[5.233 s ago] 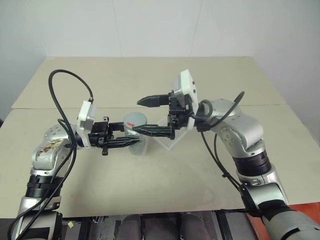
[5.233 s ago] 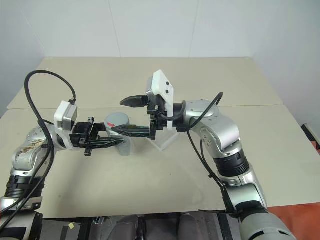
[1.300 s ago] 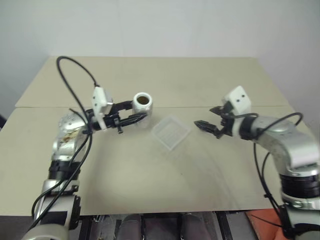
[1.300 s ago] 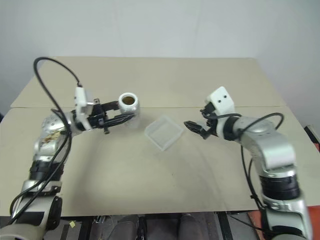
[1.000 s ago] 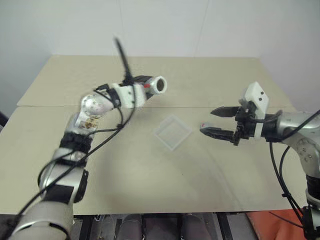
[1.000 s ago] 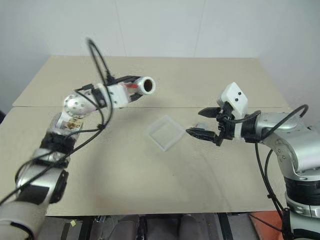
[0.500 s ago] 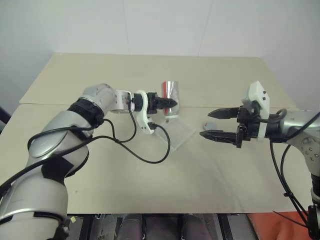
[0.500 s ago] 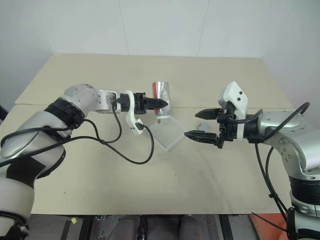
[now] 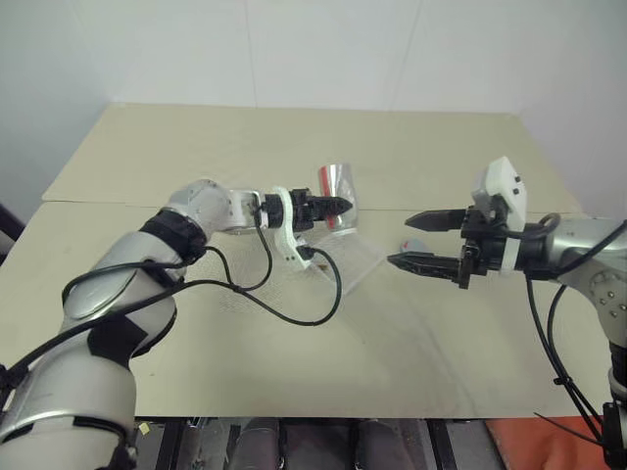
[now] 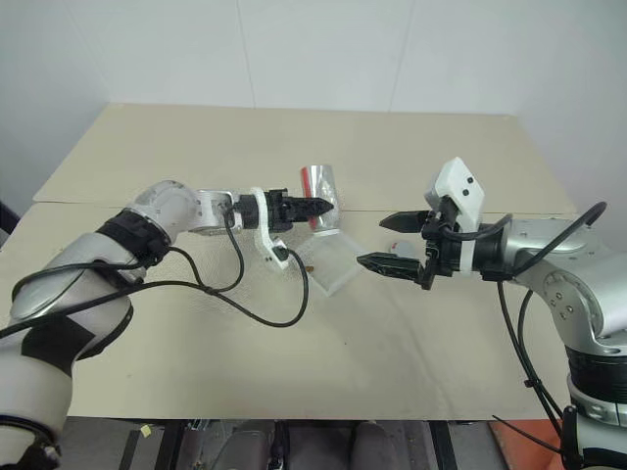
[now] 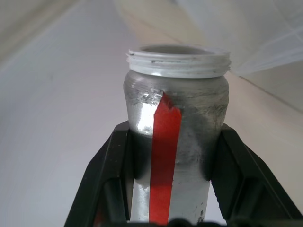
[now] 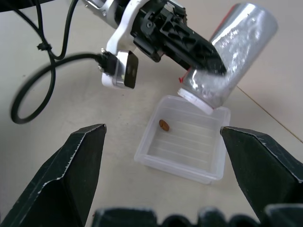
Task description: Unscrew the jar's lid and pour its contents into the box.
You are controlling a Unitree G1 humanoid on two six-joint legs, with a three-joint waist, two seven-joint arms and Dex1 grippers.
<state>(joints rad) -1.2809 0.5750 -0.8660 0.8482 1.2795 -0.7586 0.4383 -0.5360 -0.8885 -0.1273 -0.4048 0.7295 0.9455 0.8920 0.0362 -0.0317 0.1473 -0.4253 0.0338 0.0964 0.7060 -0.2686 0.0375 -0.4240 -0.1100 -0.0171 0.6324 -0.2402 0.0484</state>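
Observation:
The robot will put the silvery jar, now tipped at the clear box's far corner, down upright near the seam, on the left gripper's side of the clear box (image 9: 276,252).
My left gripper (image 9: 338,204) is shut on the silvery jar (image 9: 335,186) with its red stripe, gripping it around the body (image 11: 175,94). The jar is lidless and tipped steeply, its white threaded mouth down at the far corner of the clear box (image 12: 175,168). One brown bit of the contents (image 12: 164,125) lies in the box. To the right of the box, my right gripper (image 9: 399,241) hangs above the table, open, with nothing between its fingers. The grey lid (image 9: 411,246) lies on the table just behind the lower finger.
Two beige tables (image 9: 294,392) meet at a seam just beyond the box. A black cable (image 9: 294,315) from my left wrist loops over the table in front of the box. A white wall stands behind the far edge.
Over the last second my left arm swung the open jar down and to the right and rolled it mouth-down over the box. A brown bit now lies in the box. The right gripper stayed put.

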